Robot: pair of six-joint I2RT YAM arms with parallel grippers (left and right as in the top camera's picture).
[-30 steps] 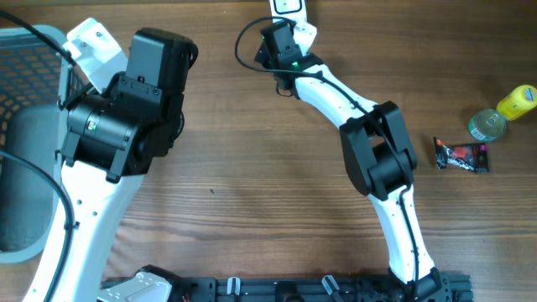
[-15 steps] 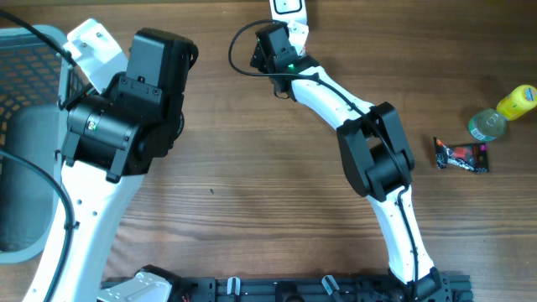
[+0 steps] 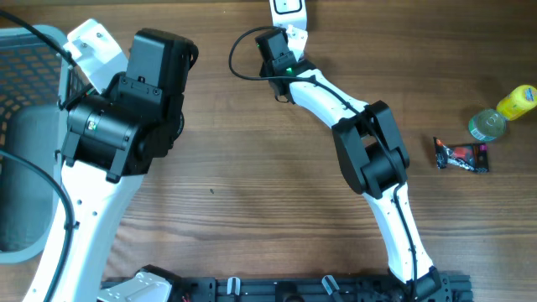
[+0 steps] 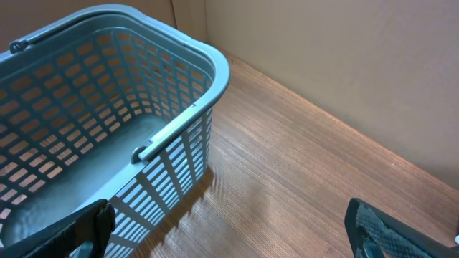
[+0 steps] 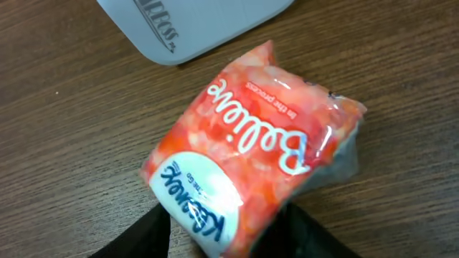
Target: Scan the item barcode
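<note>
The tissue pack lies at a slant across my right gripper's fingers at its near corner, so next I open them and grip deeper around its white end (image 5: 197,199) before scanning.
An orange-red tissue pack (image 5: 251,143) with a white end and blue lettering lies tilted on the wooden table in the right wrist view. My right gripper (image 5: 228,233) has its two black fingers pressed against the pack's near end, one on each side. Just beyond the pack lies the white scanner (image 5: 193,21), also seen at the table's far edge as scanner (image 3: 288,7) in the overhead view. There the right gripper (image 3: 275,44) covers the pack. My left gripper (image 4: 233,240) stands wide open over bare wood beside the basket, holding nothing.
A grey-blue plastic basket (image 4: 215,61) stands at the far left, under the left arm (image 3: 126,92). At the right side lie a green-capped bottle (image 3: 487,124), a yellow item (image 3: 518,101) and a dark snack packet (image 3: 460,156).
The right gripper has shifted slightly left near the scanner and its fingers have closed in onto the tissue pack. The left arm has not moved.
</note>
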